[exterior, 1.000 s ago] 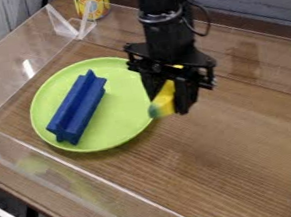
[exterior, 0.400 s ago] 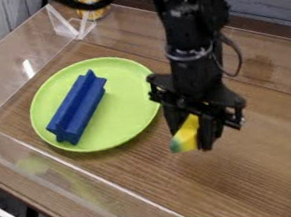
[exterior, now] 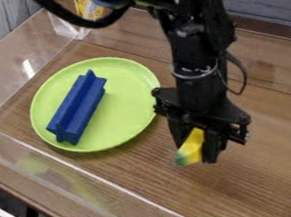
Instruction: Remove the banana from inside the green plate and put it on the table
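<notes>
I need to release the banana, now hanging just above the table, from my gripper on the bare brown table [exterior: 208, 155] next to the green plate, away from the blue block.
My gripper [exterior: 195, 149] points straight down and is shut on the banana [exterior: 190, 151], a small yellow toy with a greenish tip that pokes out below the black fingers. It hangs just above the brown wood-grain table [exterior: 264, 165], to the right of the green plate [exterior: 128, 103] and clear of its rim. The plate lies at the left of the table. The black arm rises from the gripper toward the top of the view.
A blue ridged block [exterior: 75, 102] lies inside the plate. Clear acrylic walls [exterior: 63, 182] border the table on all sides. A yellow-labelled can [exterior: 88, 1] stands beyond the far wall at the top left.
The gripper has carried the banana from over the plate's right rim to the right and down, off the plate, to low over the table.
</notes>
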`<state>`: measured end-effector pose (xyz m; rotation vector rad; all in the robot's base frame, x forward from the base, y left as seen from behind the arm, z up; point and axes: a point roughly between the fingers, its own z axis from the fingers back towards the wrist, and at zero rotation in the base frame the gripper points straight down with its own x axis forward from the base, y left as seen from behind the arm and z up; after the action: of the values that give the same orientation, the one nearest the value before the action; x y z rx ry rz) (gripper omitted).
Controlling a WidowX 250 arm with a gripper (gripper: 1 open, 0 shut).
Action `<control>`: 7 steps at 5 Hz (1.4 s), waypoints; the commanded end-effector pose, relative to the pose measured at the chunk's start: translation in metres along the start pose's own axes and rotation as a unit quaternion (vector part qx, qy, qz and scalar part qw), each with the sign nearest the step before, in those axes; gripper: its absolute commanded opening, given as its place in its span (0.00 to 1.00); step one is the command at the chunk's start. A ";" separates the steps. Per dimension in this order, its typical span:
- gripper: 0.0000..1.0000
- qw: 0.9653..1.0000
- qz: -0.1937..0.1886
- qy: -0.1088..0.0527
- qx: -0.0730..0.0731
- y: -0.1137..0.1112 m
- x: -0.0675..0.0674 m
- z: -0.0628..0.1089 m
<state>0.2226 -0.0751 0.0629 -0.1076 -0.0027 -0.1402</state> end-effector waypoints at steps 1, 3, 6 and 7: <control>0.00 1.000 -0.002 -0.009 0.002 -0.002 0.003 -0.001; 0.00 1.000 0.004 -0.006 0.014 -0.001 0.006 -0.011; 0.00 0.999 0.006 -0.008 0.031 0.000 0.012 -0.014; 0.00 0.999 0.007 -0.008 0.036 0.000 0.013 -0.014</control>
<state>0.2269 -0.0743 0.0411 -0.0307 0.0133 -0.1150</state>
